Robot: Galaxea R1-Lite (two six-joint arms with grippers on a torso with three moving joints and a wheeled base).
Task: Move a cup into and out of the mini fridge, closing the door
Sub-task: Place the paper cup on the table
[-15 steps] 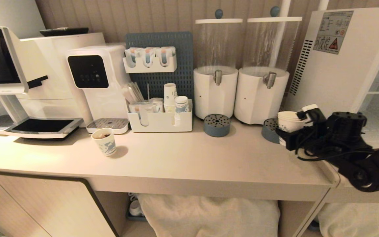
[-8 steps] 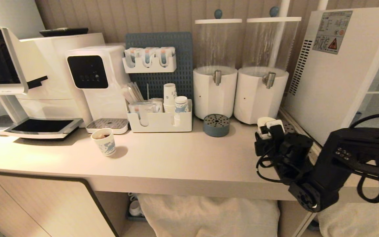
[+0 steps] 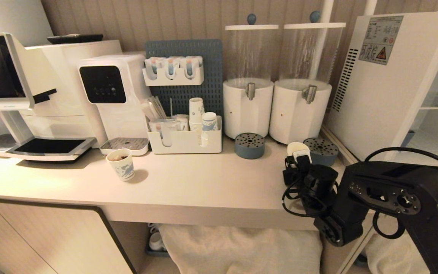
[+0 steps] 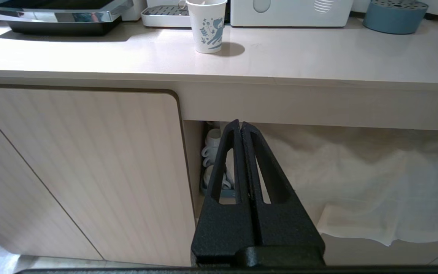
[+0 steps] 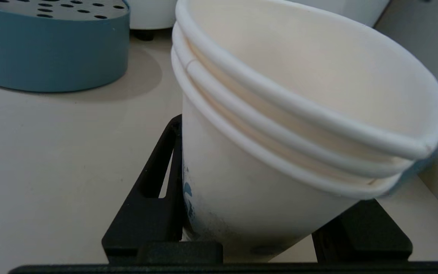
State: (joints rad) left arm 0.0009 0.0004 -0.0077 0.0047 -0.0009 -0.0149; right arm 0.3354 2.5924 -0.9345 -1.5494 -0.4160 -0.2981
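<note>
My right gripper has the cup to place. I will set it down with that gripper on the counter [image 3: 299, 177] in front of the blue drip tray nearest the mini fridge.
My right gripper [image 3: 296, 159] is shut on the cup [image 3: 297, 148], a white paper cup with blue print. It holds the cup low over the counter [image 3: 211, 182], just in front of the right-hand blue drip tray [image 3: 321, 151]. Up close the cup [image 5: 280, 152] is tilted, clean white inside, and shows three nested rolled rims between the black fingers [image 5: 158, 171]. The mini fridge [image 3: 386, 83] stands at the far right, its wire shelves showing; the door is out of view. My left gripper [image 4: 240, 125] is shut and empty, parked below the counter's front edge.
A like cup with brown inside [image 3: 121, 163] stands on the left part of the counter. At the back are two drink dispensers [image 3: 248, 108], a second drip tray [image 3: 249, 144], an organiser with stacked cups [image 3: 184, 140] and coffee machines [image 3: 44, 95].
My right arm has swung left, away from the fridge, carrying the cup, and now sits lower and nearer the drip tray. The left arm has not moved.
</note>
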